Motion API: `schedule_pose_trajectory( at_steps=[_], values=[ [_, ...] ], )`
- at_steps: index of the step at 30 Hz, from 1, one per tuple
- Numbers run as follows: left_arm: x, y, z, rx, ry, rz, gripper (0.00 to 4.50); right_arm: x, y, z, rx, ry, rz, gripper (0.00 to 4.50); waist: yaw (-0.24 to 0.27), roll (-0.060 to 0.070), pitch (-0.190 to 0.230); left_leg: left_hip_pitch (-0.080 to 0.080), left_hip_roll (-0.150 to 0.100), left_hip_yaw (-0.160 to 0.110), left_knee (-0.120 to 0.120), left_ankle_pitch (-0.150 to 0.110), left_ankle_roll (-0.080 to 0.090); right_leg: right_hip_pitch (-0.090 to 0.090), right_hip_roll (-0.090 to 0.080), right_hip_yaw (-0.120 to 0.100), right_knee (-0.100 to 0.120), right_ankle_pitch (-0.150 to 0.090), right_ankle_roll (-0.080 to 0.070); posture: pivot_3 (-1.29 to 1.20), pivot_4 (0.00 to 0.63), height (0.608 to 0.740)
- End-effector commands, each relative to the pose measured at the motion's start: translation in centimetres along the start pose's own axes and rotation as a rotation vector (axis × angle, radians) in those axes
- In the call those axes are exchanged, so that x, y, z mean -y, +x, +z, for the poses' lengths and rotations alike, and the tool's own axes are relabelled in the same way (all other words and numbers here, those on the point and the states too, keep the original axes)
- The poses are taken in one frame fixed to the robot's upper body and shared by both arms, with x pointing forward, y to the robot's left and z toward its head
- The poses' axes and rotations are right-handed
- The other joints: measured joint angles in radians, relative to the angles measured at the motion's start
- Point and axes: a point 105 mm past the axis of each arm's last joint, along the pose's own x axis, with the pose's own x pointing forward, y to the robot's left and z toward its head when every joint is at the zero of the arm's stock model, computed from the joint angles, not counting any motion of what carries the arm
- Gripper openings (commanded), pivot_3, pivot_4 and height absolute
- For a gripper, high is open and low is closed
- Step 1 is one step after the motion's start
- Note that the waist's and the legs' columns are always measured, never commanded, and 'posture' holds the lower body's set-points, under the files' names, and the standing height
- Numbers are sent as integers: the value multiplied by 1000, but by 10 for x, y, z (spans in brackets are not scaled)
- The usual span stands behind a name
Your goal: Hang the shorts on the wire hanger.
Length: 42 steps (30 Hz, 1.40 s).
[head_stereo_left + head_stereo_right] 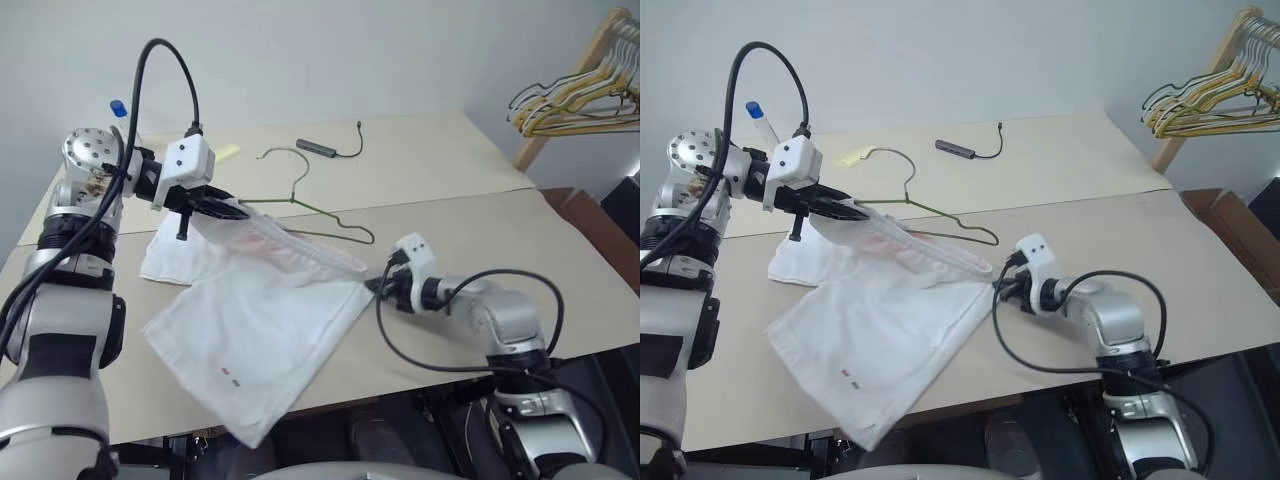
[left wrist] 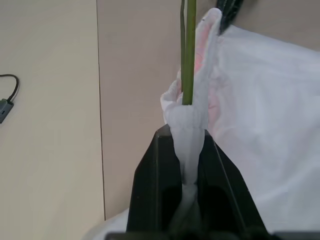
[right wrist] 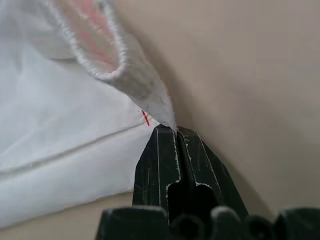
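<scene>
The robot's right gripper will release the waistband of the shorts over the exposed end of the olive-green wire hanger (image 1: 369, 222).
The white shorts (image 1: 255, 335) lie spread on the beige table (image 1: 450, 170), one leg hanging over its front edge. Their gathered waistband (image 1: 305, 248), stained pink inside, is stretched taut between my two grippers. My left gripper (image 1: 232, 210) is raised at the left, shut on one end of the waistband (image 2: 186, 150). My right gripper (image 1: 372, 285) sits low at the right, shut on the other end (image 3: 150, 97). The olive-green wire hanger (image 1: 322, 212) lies just behind the waistband, hook (image 1: 285, 155) pointing away. One of its arms (image 2: 189, 55) runs along the waistband into the fabric at my left fingertips.
A bunch of yellow and green hangers (image 1: 570, 100) hangs on a wooden rack at the back right. A dark adapter with a cable (image 1: 320, 148) and a small yellow object (image 1: 228, 152) lie at the table's back. A brown cardboard box (image 1: 590, 215) stands to the right.
</scene>
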Motion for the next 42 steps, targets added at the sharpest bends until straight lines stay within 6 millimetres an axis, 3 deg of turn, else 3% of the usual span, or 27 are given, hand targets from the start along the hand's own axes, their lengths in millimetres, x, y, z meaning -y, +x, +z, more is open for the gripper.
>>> schedule_pose_trajectory(
  at_steps=[1, 6, 10, 17, 28, 31, 34, 39, 42],
  values=[
    [-3, -11, 7, -9, 39, 16, 12, 24, -18, 14, 41, -21, -66, 40, 0, 0, 0, 0, 0, 0, 0, 0, 0, 0, 0, 0, 0, 0, 0, -95, 0, 740],
    [-2, -9, 2, -27, 34, 10, 12, 36, -31, 21, 47, -66, -93, 40, -3, 0, 0, 0, 0, 0, 0, 0, 0, 0, 0, 0, 0, 0, 0, -102, 0, 740],
    [-2, -7, 1, -28, 34, 8, 12, 33, -38, 26, 57, -78, -70, 40, -4, 0, 0, 0, 0, 1, 0, 0, 0, 0, 0, 0, 0, 0, 0, -106, 0, 740],
    [-13, -9, 25, 117, 42, 66, 12, 37, -29, 13, -18, -57, -73, 40, -3, 0, 0, 0, 0, 1, 0, 0, 0, 0, 0, 0, 0, 0, 0, -106, 0, 740],
    [1, -7, -6, -63, 13, -9, 12, 47, -38, 22, -12, -92, -94, 40, -4, 0, 0, 0, 0, 1, 0, 0, 0, 0, 0, 1, 0, 0, 0, -112, 0, 740],
    [0, -4, -8, -75, 23, -3, 12, 42, -41, 26, -8, -133, -78, 40, -3, 0, 0, 0, 0, 1, 0, 0, 0, 0, 0, 1, -1, 0, 0, -111, 0, 740],
    [-10, -1, -4, -70, 38, 56, 12, 30, -48, 38, 6, -305, -61, 40, -2, 0, 0, 0, 0, 1, 0, 0, 0, 0, 0, 1, -1, 0, 0, -109, 0, 740],
    [-16, 0, 4, -62, 43, 63, 12, -4, -58, 75, 45, -659, -23, 40, -6, 0, 0, -1, 0, 1, 0, 0, 0, -1, 0, 1, -1, 0, 1, -123, 0, 740],
    [-17, -1, 13, -14, 50, 57, 12, -21, -58, 96, 51, -702, -5, 40, -17, 0, 0, 0, 0, 2, 0, 0, 0, -1, 1, 1, 0, 0, 1, -125, 0, 740]
  ],
)
